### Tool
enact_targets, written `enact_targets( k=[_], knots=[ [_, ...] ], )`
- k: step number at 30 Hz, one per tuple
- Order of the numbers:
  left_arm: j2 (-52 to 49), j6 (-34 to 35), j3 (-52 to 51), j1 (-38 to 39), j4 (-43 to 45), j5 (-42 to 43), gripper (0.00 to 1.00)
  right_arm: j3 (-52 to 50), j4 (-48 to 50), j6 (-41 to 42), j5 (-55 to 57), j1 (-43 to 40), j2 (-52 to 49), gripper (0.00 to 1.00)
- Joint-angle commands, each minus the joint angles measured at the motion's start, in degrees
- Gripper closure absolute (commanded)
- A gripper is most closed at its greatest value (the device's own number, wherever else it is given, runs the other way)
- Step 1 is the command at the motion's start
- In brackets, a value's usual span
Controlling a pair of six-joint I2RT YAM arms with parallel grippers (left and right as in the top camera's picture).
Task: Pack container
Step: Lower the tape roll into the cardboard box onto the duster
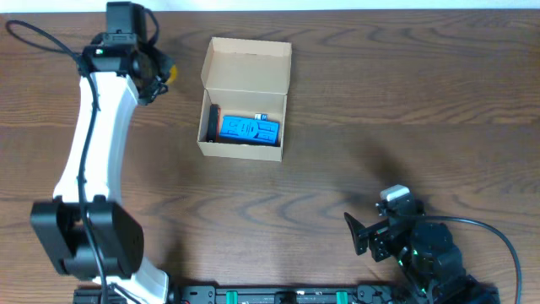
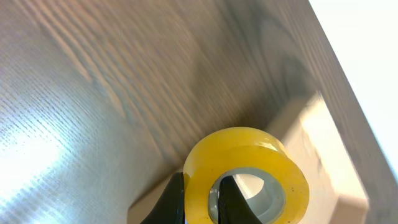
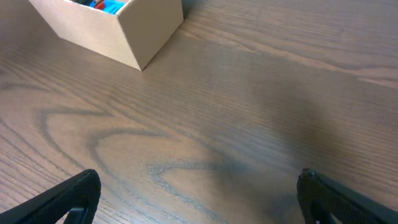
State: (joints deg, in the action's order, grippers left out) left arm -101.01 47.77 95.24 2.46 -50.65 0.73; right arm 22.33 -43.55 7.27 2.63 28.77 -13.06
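The robot's right gripper will next go beside the container's lid flap [image 1: 306,78], on the side away from the left gripper, and close there empty.
The tan cardboard container [image 1: 245,101] stands open at the table's upper middle, its lid flap raised at the back. A blue item [image 1: 250,128] and a dark item lie inside. My left gripper [image 1: 159,74] is left of the box, above the table, shut on a yellow tape roll [image 2: 249,177], one finger through its hole. The box shows blurred behind the roll in the left wrist view [image 2: 311,149]. My right gripper [image 1: 363,232] is open and empty at the lower right. The box's near corner shows in the right wrist view [image 3: 134,28].
Dark wood table [image 1: 405,110]. The left arm's white link runs down the left side [image 1: 93,143]. The table's far edge lies close behind the left gripper [image 2: 348,81].
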Motion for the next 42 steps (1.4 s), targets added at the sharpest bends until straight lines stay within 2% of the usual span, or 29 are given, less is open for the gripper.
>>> enact_targets(
  k=[1, 7, 10, 21, 27, 28, 32, 33, 34, 42],
  knots=[
    [0.1, -7.0, 0.3, 5.1, -2.1, -0.8, 0.94, 0.0, 0.0, 1.0, 0.6, -0.3, 0.3, 0.01],
    [-1.3, -8.0, 0.3, 15.5, -5.2, -2.6, 0.94, 0.0, 0.0, 1.0, 0.6, -0.3, 0.3, 0.01],
    [-3.5, -8.0, 0.3, 18.2, -5.2, -4.1, 0.94, 0.0, 0.0, 1.0, 0.6, -0.3, 0.3, 0.01],
    [-14.4, -6.8, 0.3, 20.5, -3.8, -1.0, 0.95, 0.0, 0.0, 1.0, 0.6, -0.3, 0.3, 0.01],
    [-17.1, -6.1, 0.3, 20.5, -2.4, 0.4, 0.94, 0.0, 0.0, 1.0, 0.6, -0.3, 0.3, 0.01],
    [-17.1, -6.0, 0.3, 20.5, -2.3, 0.3, 0.89, 0.0, 0.0, 1.0, 0.6, -0.3, 0.3, 0.01],
    [-16.8, -5.9, 0.3, 20.6, -1.7, 0.4, 0.30, 0.0, 0.0, 1.0, 0.6, -0.3, 0.3, 0.01],
    [-16.7, -5.9, 0.3, 20.6, -1.5, 0.4, 0.11, 0.0, 0.0, 1.0, 0.6, -0.3, 0.3, 0.01],
    [-16.3, -6.0, 0.3, 20.7, -1.5, 0.3, 0.05, 0.0, 0.0, 1.0, 0.6, -0.3, 0.3, 0.01],
    [-8.5, -6.0, 0.3, 20.9, -1.0, -0.5, 0.04, 0.0, 0.0, 1.0, 0.6, -0.3, 0.3, 0.01]
  ],
)
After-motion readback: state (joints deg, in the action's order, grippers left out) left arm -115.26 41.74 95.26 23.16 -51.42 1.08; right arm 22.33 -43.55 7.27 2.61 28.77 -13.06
